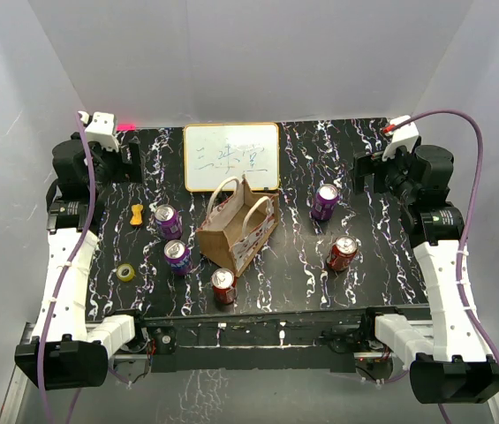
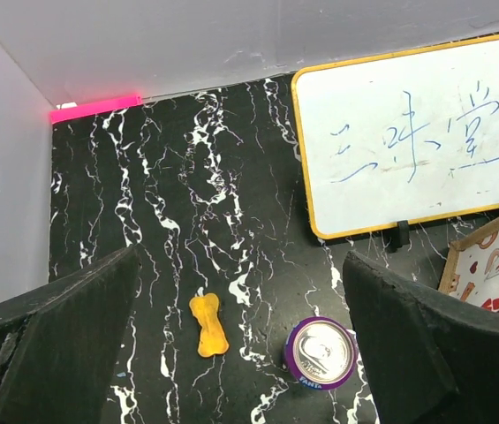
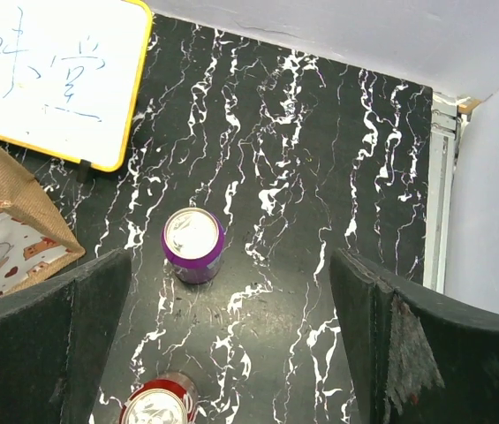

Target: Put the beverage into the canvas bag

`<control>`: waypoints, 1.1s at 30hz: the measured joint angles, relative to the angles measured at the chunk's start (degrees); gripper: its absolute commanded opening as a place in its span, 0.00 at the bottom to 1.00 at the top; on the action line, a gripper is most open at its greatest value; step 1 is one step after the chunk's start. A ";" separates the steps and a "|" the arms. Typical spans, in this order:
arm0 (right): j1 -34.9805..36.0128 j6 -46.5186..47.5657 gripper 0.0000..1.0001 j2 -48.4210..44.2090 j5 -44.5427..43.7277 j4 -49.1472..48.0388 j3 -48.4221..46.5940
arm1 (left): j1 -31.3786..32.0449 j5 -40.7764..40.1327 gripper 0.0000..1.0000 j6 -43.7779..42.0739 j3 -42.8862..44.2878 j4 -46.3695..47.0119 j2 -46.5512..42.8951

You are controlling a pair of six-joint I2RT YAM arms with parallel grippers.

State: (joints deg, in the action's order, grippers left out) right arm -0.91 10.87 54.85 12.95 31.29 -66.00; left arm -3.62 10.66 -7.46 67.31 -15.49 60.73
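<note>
I need to close my right gripper around the upper sides of the purple can (image 1: 326,198) (image 3: 192,254), the one that stands between the canvas bag and my right gripper.
The tan canvas bag (image 1: 236,226) stands open in the middle of the table, cream handles up, patterned side facing front right. Several cans stand around it: two purple ones (image 1: 169,221) (image 1: 177,257) on its left, a red one (image 1: 223,285) in front, a purple one (image 1: 324,201) and a red one (image 1: 343,253) on its right. My left gripper (image 1: 128,161) is open and empty at the back left, above a purple can (image 2: 321,353). My right gripper (image 1: 364,173) is open and empty at the back right, above a purple can (image 3: 193,245) and a red can (image 3: 156,406).
A yellow framed whiteboard (image 1: 231,157) stands behind the bag. A yellow bone-shaped toy (image 1: 137,213) and a yellow tape roll (image 1: 126,272) lie at the left. A pink strip (image 2: 95,107) lies at the back left edge. White walls enclose the table.
</note>
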 measured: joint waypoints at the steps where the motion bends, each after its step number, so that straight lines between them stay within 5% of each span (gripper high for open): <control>1: 0.00 0.04 0.98 0.02 0.35 -0.07 0.00 | -0.02 0.42 0.97 0.00 -0.13 0.17 0.00; 33: -0.33 3.19 0.98 1.88 6.45 -2.38 0.17 | 0.74 12.79 0.97 -0.28 -0.52 -0.52 1.44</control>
State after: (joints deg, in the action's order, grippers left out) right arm -1.23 14.06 56.73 19.40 28.91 -65.82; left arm -2.87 23.44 -7.75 66.78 -16.01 62.17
